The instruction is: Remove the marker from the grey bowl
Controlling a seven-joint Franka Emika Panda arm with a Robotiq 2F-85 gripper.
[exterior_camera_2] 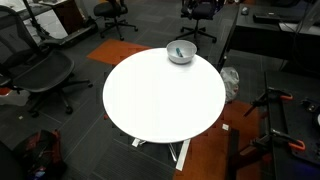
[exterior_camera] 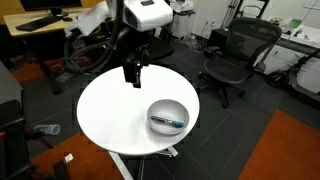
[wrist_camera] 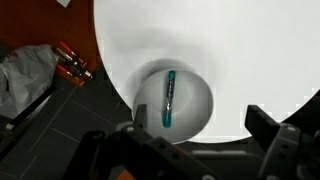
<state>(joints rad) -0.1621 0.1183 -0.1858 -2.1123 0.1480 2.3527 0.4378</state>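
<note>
The robot's gripper needs to close on the middle of the marker's dark body [exterior_camera: 168, 121] [wrist_camera: 169, 100], inside the grey bowl.
The grey bowl [exterior_camera: 168, 116] stands near the edge of the round white table [exterior_camera: 110, 110]; it also shows in an exterior view [exterior_camera_2: 181, 52] and in the wrist view [wrist_camera: 172, 100]. The marker [exterior_camera: 168, 121], dark with a teal end, lies inside the bowl, as the wrist view [wrist_camera: 168, 99] shows plainly. My gripper [exterior_camera: 132, 79] hangs above the bowl. Its fingers [wrist_camera: 195, 140] are spread apart and hold nothing.
Black office chairs [exterior_camera: 235, 55] and desks stand around the table. A chair [exterior_camera_2: 40, 70] stands beside the table, and a bin with a white bag [exterior_camera_2: 231, 83] is close to the bowl's side. Orange carpet [exterior_camera: 290, 150] lies on the floor.
</note>
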